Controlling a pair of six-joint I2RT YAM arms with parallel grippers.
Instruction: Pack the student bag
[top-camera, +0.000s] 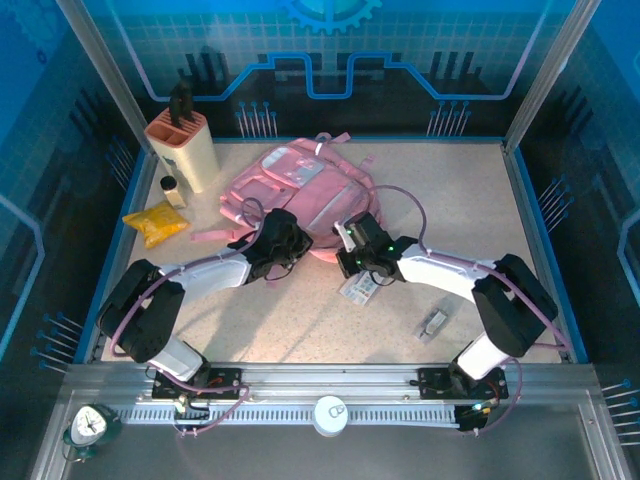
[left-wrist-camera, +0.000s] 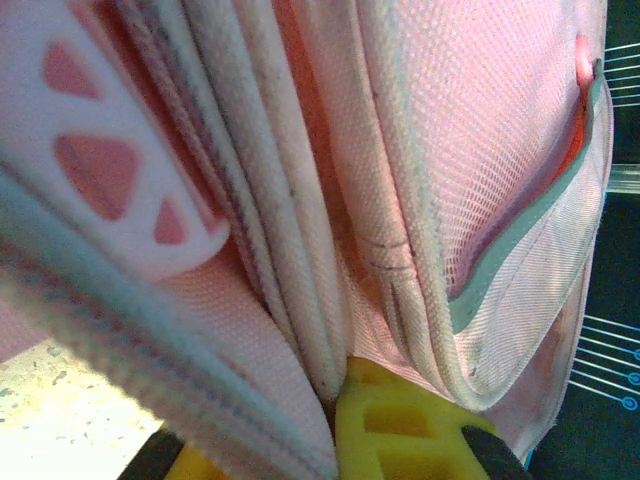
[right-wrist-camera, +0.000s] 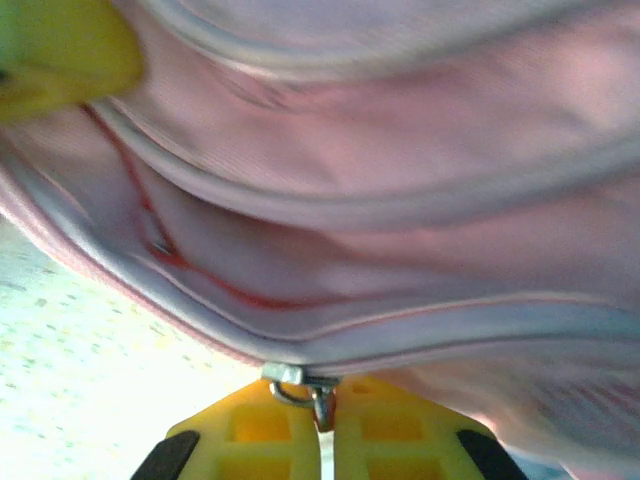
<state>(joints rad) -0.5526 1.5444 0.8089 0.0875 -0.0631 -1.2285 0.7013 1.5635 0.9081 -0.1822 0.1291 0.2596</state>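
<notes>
The bag is lying crooked with my left gripper on a fold of the bag's seam, so my left gripper should take the zip edge (left-wrist-camera: 185, 345) and pull it straight.
The student bag (top-camera: 300, 180), a large pink backpack with pale trim, lies flat at the middle back of the table. My left gripper (top-camera: 272, 247) is at its near left edge. In the left wrist view the yellow fingers (left-wrist-camera: 400, 430) are shut on a fold of the bag's piped pink seam (left-wrist-camera: 320, 330). My right gripper (top-camera: 360, 250) is at the bag's near right edge. Its jaws (right-wrist-camera: 322, 420) are shut on the metal zip pull (right-wrist-camera: 322, 405) hanging from the slider (right-wrist-camera: 285, 374) on the bag (right-wrist-camera: 380, 200). The left gripper's yellow finger (right-wrist-camera: 55, 50) shows at the top left.
A beige holder with dark handles (top-camera: 183, 148) stands at the back left, with a small bottle (top-camera: 172, 190) and a yellow packet (top-camera: 155, 223) near it. A printed card (top-camera: 358, 290) and a small grey item (top-camera: 433, 323) lie on the table in front of the right arm.
</notes>
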